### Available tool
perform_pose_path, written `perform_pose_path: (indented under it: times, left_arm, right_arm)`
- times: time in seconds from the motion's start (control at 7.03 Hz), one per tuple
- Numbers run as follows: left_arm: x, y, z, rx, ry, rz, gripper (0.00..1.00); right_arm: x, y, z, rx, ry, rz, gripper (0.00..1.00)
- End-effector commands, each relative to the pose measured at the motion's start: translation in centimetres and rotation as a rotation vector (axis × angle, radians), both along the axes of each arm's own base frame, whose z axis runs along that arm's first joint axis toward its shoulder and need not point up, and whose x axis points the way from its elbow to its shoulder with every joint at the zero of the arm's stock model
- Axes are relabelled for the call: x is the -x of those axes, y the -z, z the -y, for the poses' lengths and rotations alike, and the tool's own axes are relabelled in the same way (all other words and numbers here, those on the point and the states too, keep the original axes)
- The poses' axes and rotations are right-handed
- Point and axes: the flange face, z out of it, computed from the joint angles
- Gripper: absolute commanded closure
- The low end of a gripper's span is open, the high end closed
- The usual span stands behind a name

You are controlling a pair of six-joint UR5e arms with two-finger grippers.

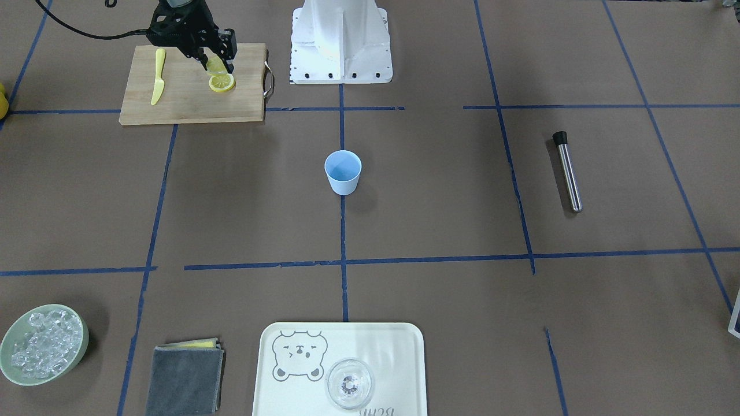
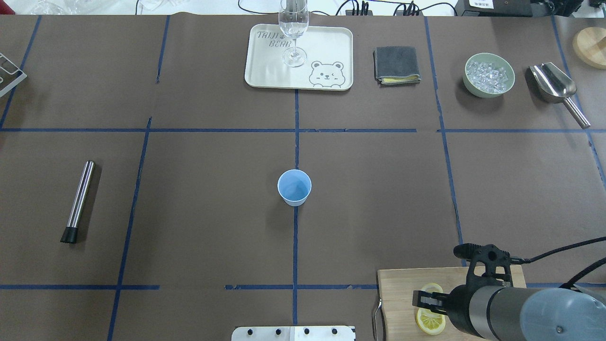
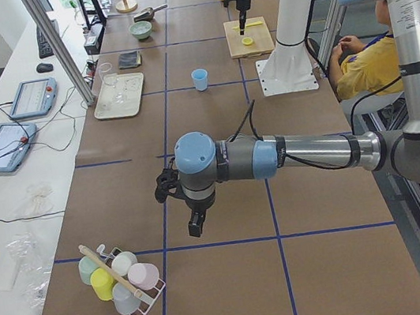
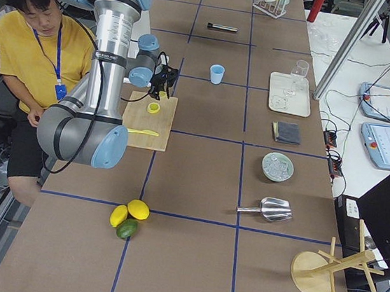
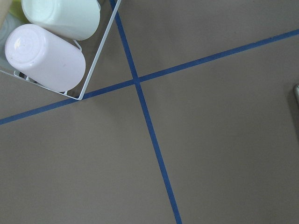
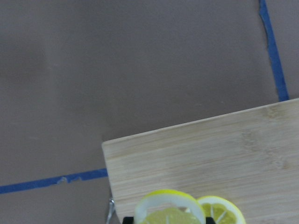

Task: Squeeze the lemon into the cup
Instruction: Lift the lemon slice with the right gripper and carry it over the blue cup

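Observation:
My right gripper will hold the lemon slice over the light-blue cup (image 1: 343,169) that stands on the blue tape line.
My right gripper (image 1: 215,63) is over the wooden cutting board (image 1: 191,98), shut on a lemon slice (image 1: 214,65) and holding it just above the board. The held slice fills the bottom of the right wrist view (image 6: 169,209). A second lemon slice (image 1: 222,83) lies flat on the board beside it (image 6: 223,211). The light-blue cup (image 1: 343,172) stands upright at the table's centre (image 2: 294,187), far from the gripper. My left gripper (image 3: 196,222) hovers over bare table at the far right end. I cannot tell whether it is open or shut.
A yellow knife (image 1: 158,76) lies on the board. A metal muddler (image 1: 568,171) lies on the table. A tray (image 1: 399,358) carries a clear glass (image 1: 349,384). A grey cloth (image 1: 185,378) and a green bowl of ice (image 1: 43,344) sit nearby. A cup rack (image 5: 44,56) is by the left gripper.

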Motion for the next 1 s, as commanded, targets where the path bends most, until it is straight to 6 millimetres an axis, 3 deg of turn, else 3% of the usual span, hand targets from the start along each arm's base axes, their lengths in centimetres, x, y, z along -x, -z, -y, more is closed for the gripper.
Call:
perform_pose_path:
  times: [0.0,0.14,0.28,0.57,0.85]
  left_arm:
    - [-0.1,0.1,-0.6,0.001,0.000,-0.010,0.00]
    - [-0.1,0.1,-1.1,0.004,0.000,-0.010,0.00]
    - [-0.1,0.1,-1.1,0.004,0.000,-0.010,0.00]
    - [0.2,0.3,-1.3,-0.001,0.007,-0.010,0.00]
    - [0.2,0.0,-1.6,0.005,0.007,-0.010,0.00]
  right_arm:
    - [4.5,7.3,5.4,0.033,-0.074,-0.008,0.45]
    - [7.3,11.1,8.9,0.055,-0.103,-0.026,0.45]
    - [9.4,12.4,11.2,0.061,-0.127,-0.026,0.45]
    - [12.2,17.9,16.0,0.057,-0.192,0.025,0.45]
    - [15.5,20.5,19.9,0.083,-0.214,0.007,0.43]
